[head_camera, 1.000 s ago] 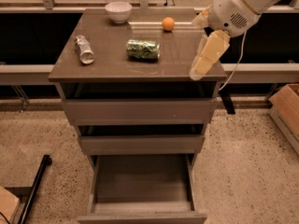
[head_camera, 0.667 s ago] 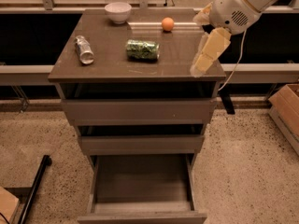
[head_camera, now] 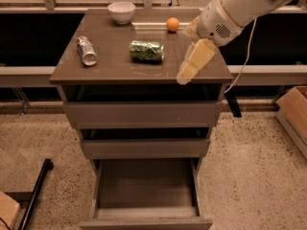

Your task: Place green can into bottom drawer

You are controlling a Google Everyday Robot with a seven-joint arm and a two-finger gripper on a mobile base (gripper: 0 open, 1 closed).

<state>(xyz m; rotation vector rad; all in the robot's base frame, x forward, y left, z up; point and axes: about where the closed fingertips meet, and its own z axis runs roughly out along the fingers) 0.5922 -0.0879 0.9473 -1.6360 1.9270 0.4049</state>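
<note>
The robot's gripper will next move to the green can's end (head_camera: pixel 158 51) that faces away from the silver-white can and close there.
The green can (head_camera: pixel 147 51) lies on its side on the cabinet top (head_camera: pixel 115 66), near the middle. My gripper (head_camera: pixel 184 75) hangs at the end of the white arm (head_camera: pixel 230 13), over the top's front right part, to the right of the can and a little nearer the front edge, not touching it. The bottom drawer (head_camera: pixel 146 188) is pulled open below and nothing lies in it. The two shallower drawers above it are pushed in.
A slim silver-white can (head_camera: pixel 87 51) lies at the left of the top. A white bowl (head_camera: pixel 121 11) and an orange ball (head_camera: pixel 172 24) sit at the back. A cardboard box (head_camera: pixel 292 111) stands on the floor at right, a black pole (head_camera: pixel 36 190) at lower left.
My gripper has moved left, closer to the green can. The can and the drawers have not moved.
</note>
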